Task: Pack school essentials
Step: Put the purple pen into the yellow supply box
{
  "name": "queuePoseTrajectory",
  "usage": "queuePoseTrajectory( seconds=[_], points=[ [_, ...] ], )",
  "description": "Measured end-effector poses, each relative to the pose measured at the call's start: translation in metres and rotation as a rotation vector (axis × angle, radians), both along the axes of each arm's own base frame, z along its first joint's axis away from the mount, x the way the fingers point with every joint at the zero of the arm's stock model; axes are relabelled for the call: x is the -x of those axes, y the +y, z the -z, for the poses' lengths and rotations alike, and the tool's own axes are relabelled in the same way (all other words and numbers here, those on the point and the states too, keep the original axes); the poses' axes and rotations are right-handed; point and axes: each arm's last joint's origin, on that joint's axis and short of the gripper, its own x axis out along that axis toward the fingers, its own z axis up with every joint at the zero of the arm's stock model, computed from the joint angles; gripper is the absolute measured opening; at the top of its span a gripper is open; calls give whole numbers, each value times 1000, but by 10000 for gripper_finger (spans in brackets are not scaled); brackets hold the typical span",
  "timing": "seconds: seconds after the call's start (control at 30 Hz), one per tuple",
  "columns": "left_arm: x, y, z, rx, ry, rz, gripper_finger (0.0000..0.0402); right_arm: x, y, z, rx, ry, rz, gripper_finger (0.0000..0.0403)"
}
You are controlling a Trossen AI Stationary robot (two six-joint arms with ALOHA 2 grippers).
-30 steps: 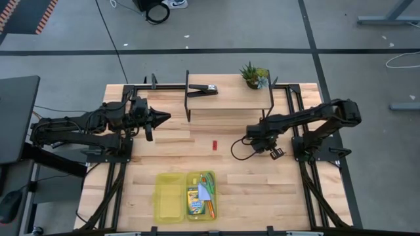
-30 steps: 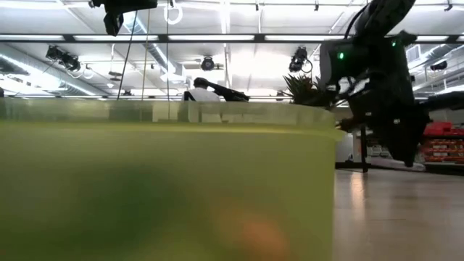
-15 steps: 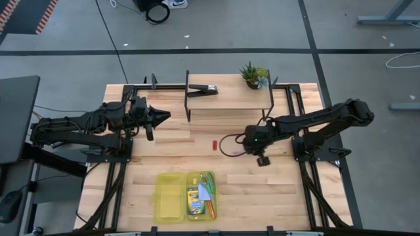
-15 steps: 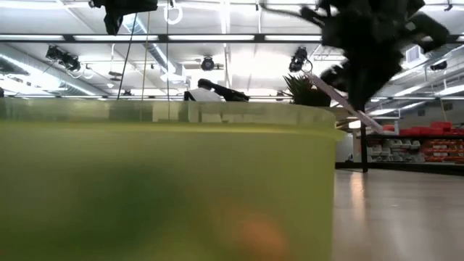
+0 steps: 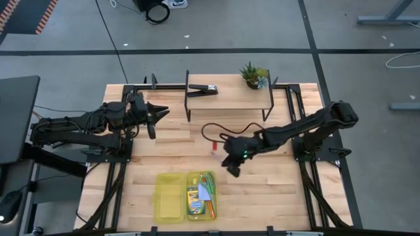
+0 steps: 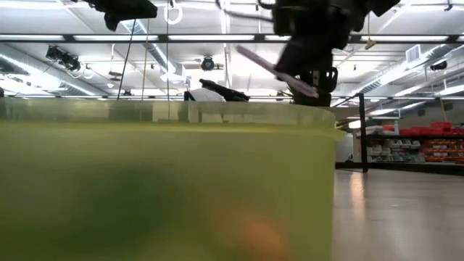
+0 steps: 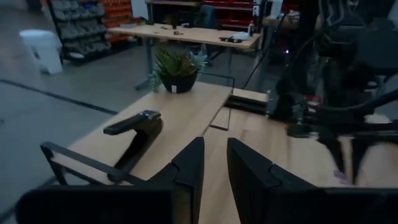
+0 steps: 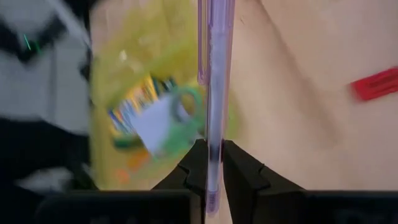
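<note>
The robot's right gripper should put the pink-purple pen down in the box (image 5: pixel 214 190) (image 8: pixel 191 149) between the green-handled scissors and the box's outer side.
My right gripper (image 5: pixel 230 162) is over the middle of the table, just far of the yellow-green open box (image 5: pixel 186 196), and is shut on the pink-purple pen (image 8: pixel 214 74). In the box lie the crayon box (image 5: pixel 193 200), the green-handled scissors (image 8: pixel 186 104), the pale block (image 8: pixel 158 124) and the orange pencil (image 5: pixel 211 208). The short red piece (image 8: pixel 376 83) lies flat on the wood beside the gripper. My left gripper (image 7: pixel 214 163) waits near the table's left far side, open by a narrow gap and touching nothing. My right gripper pinches the pink-purple pen between its two fingers near one end (image 8: pixel 213 152). The pen runs out to the side, crosswise to the fingers. It is lifted clear of the table and shows tilted in the low view (image 6: pixel 275 69).
A raised wooden shelf (image 5: pixel 230 99) stands at the far edge, bearing the black clip-like tool (image 5: pixel 209 89) and the potted plant (image 5: pixel 253 75). The box's wall (image 6: pixel 167 181) fills the near low view. Bare wood lies right of the box.
My right gripper has travelled from the table's right-middle toward the left and near edge, ending close to the yellow-green box, and has turned on the way. It has kept hold of the pink-purple pen, which has been carried clear of the table.
</note>
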Motion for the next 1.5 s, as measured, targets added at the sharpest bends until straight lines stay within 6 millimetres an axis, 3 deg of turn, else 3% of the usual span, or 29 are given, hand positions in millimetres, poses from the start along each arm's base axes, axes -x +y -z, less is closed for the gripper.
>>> queuePoseTrajectory(
  seconds=[0.2, 0.37, 0.67, 1.0, 1.37, 1.5],
  points=[
    [0, 0, 0, -67, 30, 11, 77, -27, 26, 12, -339, 15, 335, 42],
    [0, 0, 0, -66, 29, 11, 74, -41, 57, 17, -539, 87, 509, 42],
    [0, 0, 0, 5, -2, 4, 79, -63, 107, 26, -620, 229, 674, 42],
    [0, 0, 1, 6, 10, 4, 69, -77, 119, 52, -666, 331, 826, 42],
    [0, 0, 1, 6, 13, 4, 68, -73, 132, 58, -689, 394, 820, 42],
    [0, 0, 1, 6, 13, 4, 64, -71, 131, 60, -670, 408, 829, 60]
  ],
)
